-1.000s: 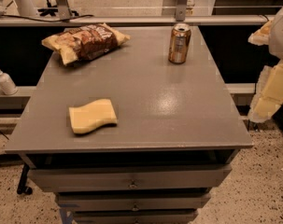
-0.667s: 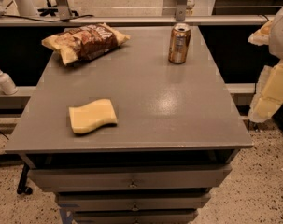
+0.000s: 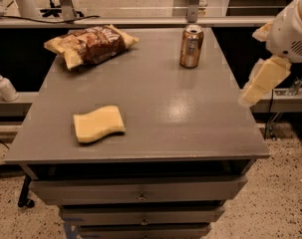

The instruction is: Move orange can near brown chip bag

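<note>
The orange can must move near the brown chip bag. So next, my gripper should go to the orange can's lower half [image 3: 190, 53] and close there.
The orange can [image 3: 191, 46] stands upright near the far right edge of the grey table [image 3: 190, 118]. The brown chip bag [image 3: 91, 44] lies at the far left corner, well apart from the can. My gripper [image 3: 264, 81] hangs off the table's right side, beyond the edge, lower right of the can and not touching anything. The white arm [image 3: 292, 29] rises above it at the frame's right edge.
A flat pale-yellow sponge [image 3: 98, 124] lies front left on the table. A white pump bottle [image 3: 3, 85] stands on a ledge to the left. Drawers [image 3: 140, 195] sit under the tabletop. A rail [image 3: 140, 20] runs behind the table.
My gripper and arm have shifted left and a little back, closer to the table's right edge. The can, bag and sponge have not moved.
</note>
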### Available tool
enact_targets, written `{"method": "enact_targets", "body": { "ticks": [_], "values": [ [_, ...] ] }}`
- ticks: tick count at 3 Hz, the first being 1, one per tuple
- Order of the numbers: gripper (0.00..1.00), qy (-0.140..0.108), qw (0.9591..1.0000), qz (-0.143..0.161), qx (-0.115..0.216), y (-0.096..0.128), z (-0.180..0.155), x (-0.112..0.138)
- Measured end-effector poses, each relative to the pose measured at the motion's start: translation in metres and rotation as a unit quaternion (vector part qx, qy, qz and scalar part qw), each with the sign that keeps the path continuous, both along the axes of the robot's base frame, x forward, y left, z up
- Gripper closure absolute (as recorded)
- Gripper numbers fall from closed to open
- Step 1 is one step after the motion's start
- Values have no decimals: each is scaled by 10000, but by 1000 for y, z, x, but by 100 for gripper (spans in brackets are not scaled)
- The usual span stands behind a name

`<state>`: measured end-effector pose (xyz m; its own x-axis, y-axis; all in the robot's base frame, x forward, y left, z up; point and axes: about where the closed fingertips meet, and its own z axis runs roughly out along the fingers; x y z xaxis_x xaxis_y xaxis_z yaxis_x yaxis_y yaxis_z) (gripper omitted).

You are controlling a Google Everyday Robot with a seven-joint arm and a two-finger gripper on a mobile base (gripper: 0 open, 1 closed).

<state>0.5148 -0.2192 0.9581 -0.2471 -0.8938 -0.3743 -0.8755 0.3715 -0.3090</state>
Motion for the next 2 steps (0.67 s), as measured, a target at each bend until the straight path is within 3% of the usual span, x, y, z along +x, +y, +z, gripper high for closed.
{"method": "enact_targets", "body": {
  "ticks": [1,2],
  "values": [
    [0,-232,9960,-305,806,1,-17,57],
    [0,-308,9840,-482,1690,21,-38,103]
  ]
}}
